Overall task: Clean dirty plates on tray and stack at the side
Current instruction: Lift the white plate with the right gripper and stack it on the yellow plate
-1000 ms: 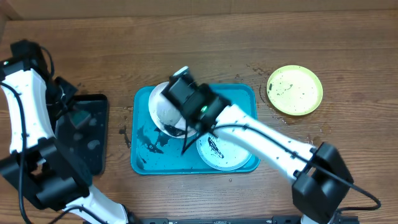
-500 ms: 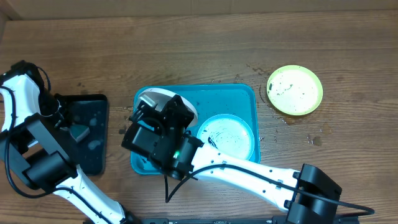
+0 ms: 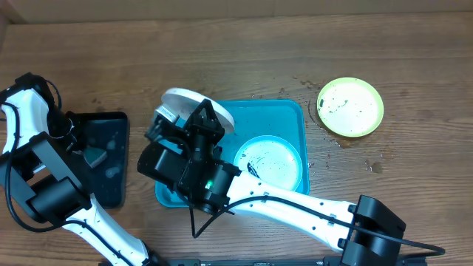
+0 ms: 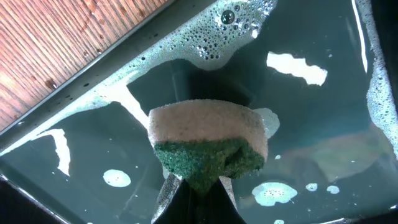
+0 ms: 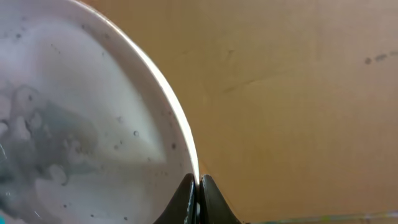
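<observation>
The white plate will be stacked on top of the yellow-green plate (image 3: 350, 106), where my right gripper will let go of it.
My right gripper (image 5: 198, 186) is shut on the rim of the white plate (image 5: 74, 124), held tilted up above the left end of the turquoise tray (image 3: 292, 111); the plate shows at the tray's far-left corner in the overhead view (image 3: 181, 100). The mint-rimmed plate (image 3: 270, 164) lies in the tray's right half with black smears. The yellow-green plate (image 3: 350, 107) lies on the table right of the tray. My left gripper (image 4: 198, 186) is shut on a green and whitish sponge (image 4: 208, 140) over soapy water in the black tray (image 4: 311, 112).
The black tray (image 3: 111, 125) stands left of the turquoise tray on the wooden table. Water drops and dark specks lie on the wood around the yellow-green plate. My right arm (image 3: 295, 207) stretches across the tray's front.
My right gripper lifted the white plate off the tray, tilted it and swung it to the tray's left far corner. The mint-rimmed plate stayed partly covered by my right arm. The left arm dropped to the black tray.
</observation>
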Controlling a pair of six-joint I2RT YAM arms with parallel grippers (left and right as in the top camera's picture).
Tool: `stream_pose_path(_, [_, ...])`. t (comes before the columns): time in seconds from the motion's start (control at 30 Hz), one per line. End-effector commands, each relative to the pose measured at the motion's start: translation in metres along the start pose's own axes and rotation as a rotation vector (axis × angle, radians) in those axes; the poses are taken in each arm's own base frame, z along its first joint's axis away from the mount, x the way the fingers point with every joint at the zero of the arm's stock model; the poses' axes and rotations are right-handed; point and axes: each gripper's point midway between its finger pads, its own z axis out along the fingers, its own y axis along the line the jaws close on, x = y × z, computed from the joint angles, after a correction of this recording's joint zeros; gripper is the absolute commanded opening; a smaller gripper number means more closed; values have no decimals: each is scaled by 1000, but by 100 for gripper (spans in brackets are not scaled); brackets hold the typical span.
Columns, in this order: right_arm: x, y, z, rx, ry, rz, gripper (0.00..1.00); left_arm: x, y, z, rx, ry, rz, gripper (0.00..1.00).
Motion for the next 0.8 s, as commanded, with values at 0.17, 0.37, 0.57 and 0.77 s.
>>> stream_pose_path(0.17, [0, -6, -7, -64, -6, 63, 4, 1, 0, 4, 21, 20, 8, 4])
stream_pose_path(0.37, [16, 3, 8, -241, 66, 399, 3, 4, 1, 4, 14, 33, 9, 4])
stream_pose_path(0.57, [42, -30, 25, -732, 227, 814, 4, 4, 1, 4, 13, 36, 9, 4])
stream_pose_path(0.77, [182, -122, 91, -570, 569, 1161, 4, 3, 1, 4, 16, 30, 9, 4])
